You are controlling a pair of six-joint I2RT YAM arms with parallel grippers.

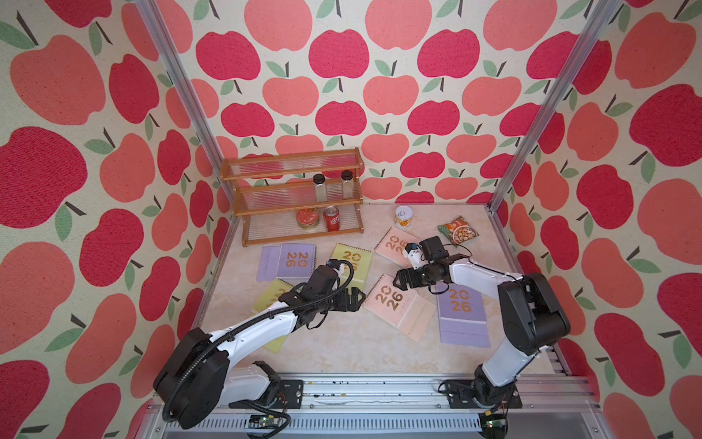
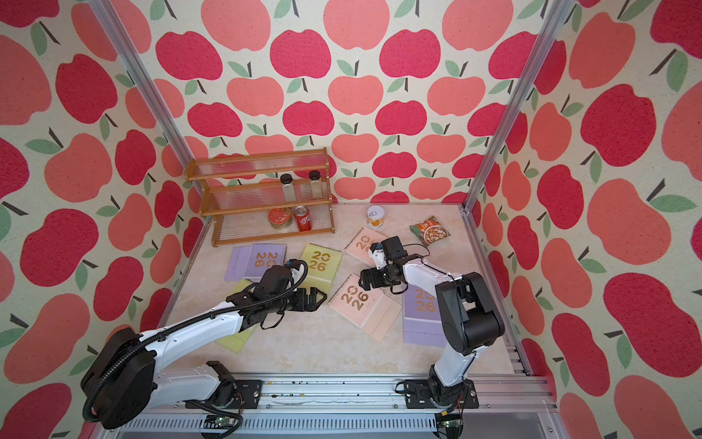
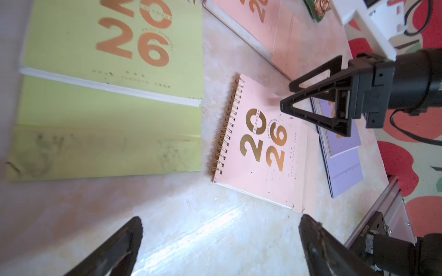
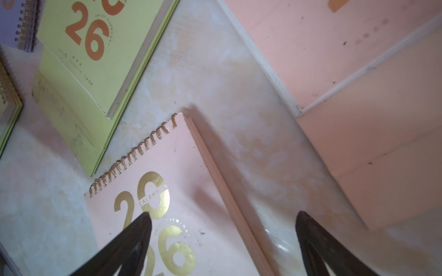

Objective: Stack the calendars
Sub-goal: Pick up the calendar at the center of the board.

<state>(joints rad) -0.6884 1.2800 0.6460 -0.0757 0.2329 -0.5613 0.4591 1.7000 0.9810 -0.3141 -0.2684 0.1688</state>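
Next, I close my right gripper on the far edge [image 1: 408,287] [image 4: 251,239] of the nearer pale pink calendar, beside its lower gold digits and away from its spiral.
Several calendars lie flat and apart on the table. At the back are a lilac one [image 1: 288,262], a yellow-green one [image 1: 351,266] and a pale pink one [image 1: 393,243]. Nearer lie a yellow-green one [image 1: 271,296] partly under my left arm, a pale pink one [image 1: 399,304] and a lilac one [image 1: 461,315]. My left gripper [image 1: 359,296] is open over bare table [image 3: 220,222], just left of the nearer pink calendar [image 3: 263,148]. My right gripper [image 1: 397,279] is open and empty, straddling that pink calendar's [image 4: 181,167] far edge: one finger above the cover, the other above the table.
A wooden rack [image 1: 300,197] at the back left holds two jars, a tin and a red can. A white can [image 1: 402,216] and a green snack packet [image 1: 457,230] sit at the back right. Apple-patterned walls enclose three sides; a metal rail [image 1: 380,391] runs along the front.
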